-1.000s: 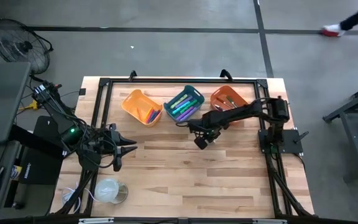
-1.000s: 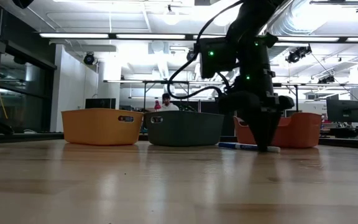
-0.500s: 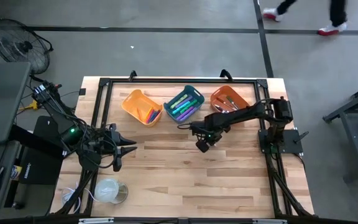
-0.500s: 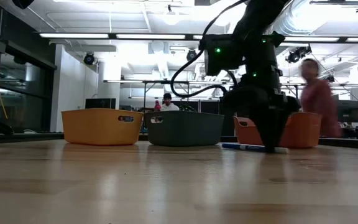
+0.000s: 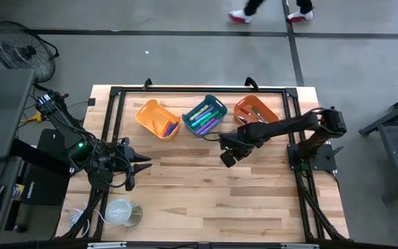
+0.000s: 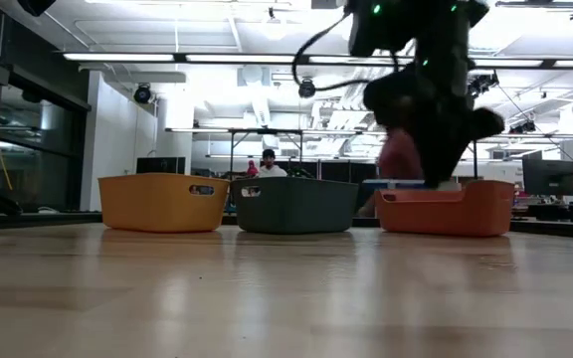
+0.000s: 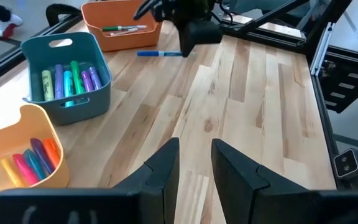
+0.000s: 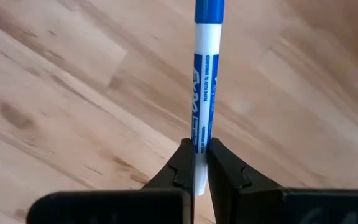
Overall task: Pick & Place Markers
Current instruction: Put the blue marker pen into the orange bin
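My right gripper has the blue-and-white marker. The marker will slip out of its closed fingers onto the bare wood (image 5: 221, 158) in front of the teal bin.
A blue-and-white marker (image 8: 205, 81) hangs level above the table in front of the orange bin (image 5: 254, 111), with my right gripper (image 8: 201, 149) shut on it. The low view shows the marker (image 6: 406, 183) at the height of the bin's rim. More markers lie in the orange bin, in the teal bin (image 5: 204, 115) and in the yellow bin (image 5: 156, 117) along the far edge. My left gripper (image 7: 194, 146) waits open at the table's left side (image 5: 135, 169), with nothing between its fingers. My right gripper pinches the marker's white printed barrel (image 8: 201, 134) between its two fingers, near the end away from the blue cap. The fingers come from above and point down. The marker sticks out level to one side, lifted clear of the table.
A white round cup-like thing (image 5: 119, 211) lies near the front left corner. A black frame (image 5: 116, 91) borders the table top. Bare wood spreads across the middle and near side. A person walks on the floor beyond the far edge (image 5: 268, 10).
My right gripper has risen from the table with the blue-and-white marker. The marker lay on the wood before the orange bin and now hangs level, clear of the table.
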